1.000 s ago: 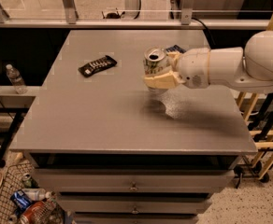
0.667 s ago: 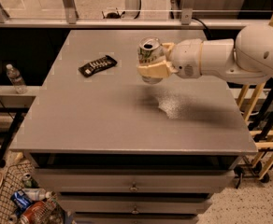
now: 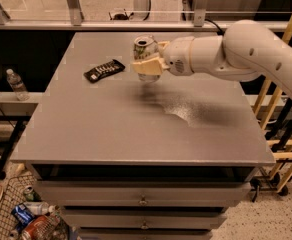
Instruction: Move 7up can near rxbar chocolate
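My gripper should release the 7up can on the grey table [image 3: 118, 81] in front of the rxbar chocolate.
The 7up can [image 3: 145, 48], silver with a pull-tab top, is held upright above the grey table [image 3: 111, 129]. My gripper [image 3: 147, 64] is shut on the can, its cream fingers [image 3: 146, 66] wrapped around the can's lower body, with the white arm reaching in from the right. The rxbar chocolate [image 3: 104, 70], a flat black bar with white lettering, lies on the table to the left of the can, about a can's length away.
A glass-and-metal railing [image 3: 136, 24] runs behind the table's far edge. A wooden rack [image 3: 281, 114] stands at the right. A water bottle [image 3: 17, 84] sits on a ledge at the left. A basket of cans [image 3: 26, 219] is on the floor lower left.
My gripper has carried the can leftward and slightly farther back across the table, closer to the black bar. The bar has not moved.
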`<state>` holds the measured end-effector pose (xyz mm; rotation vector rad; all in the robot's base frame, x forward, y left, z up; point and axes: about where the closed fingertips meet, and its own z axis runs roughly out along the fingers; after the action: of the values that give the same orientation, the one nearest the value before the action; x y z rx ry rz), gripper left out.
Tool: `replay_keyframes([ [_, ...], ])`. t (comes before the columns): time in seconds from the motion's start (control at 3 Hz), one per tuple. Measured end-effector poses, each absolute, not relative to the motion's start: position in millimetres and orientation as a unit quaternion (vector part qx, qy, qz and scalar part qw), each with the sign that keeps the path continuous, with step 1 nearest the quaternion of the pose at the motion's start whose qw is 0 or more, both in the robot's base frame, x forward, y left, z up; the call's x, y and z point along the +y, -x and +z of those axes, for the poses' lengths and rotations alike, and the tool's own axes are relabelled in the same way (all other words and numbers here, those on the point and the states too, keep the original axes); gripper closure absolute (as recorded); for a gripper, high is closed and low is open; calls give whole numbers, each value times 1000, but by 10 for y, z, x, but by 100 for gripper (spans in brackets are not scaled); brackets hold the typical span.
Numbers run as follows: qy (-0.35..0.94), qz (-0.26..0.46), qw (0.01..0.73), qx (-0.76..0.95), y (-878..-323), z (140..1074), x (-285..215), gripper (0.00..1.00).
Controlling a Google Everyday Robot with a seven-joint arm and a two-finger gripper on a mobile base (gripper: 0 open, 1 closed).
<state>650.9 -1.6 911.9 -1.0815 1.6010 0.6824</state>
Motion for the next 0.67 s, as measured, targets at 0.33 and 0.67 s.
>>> replay_keyframes([
  [0.33, 441, 289, 518, 673, -6688, 9078, 198, 100],
  [0.67, 442, 302, 519, 666, -6859, 9021, 426, 100],
])
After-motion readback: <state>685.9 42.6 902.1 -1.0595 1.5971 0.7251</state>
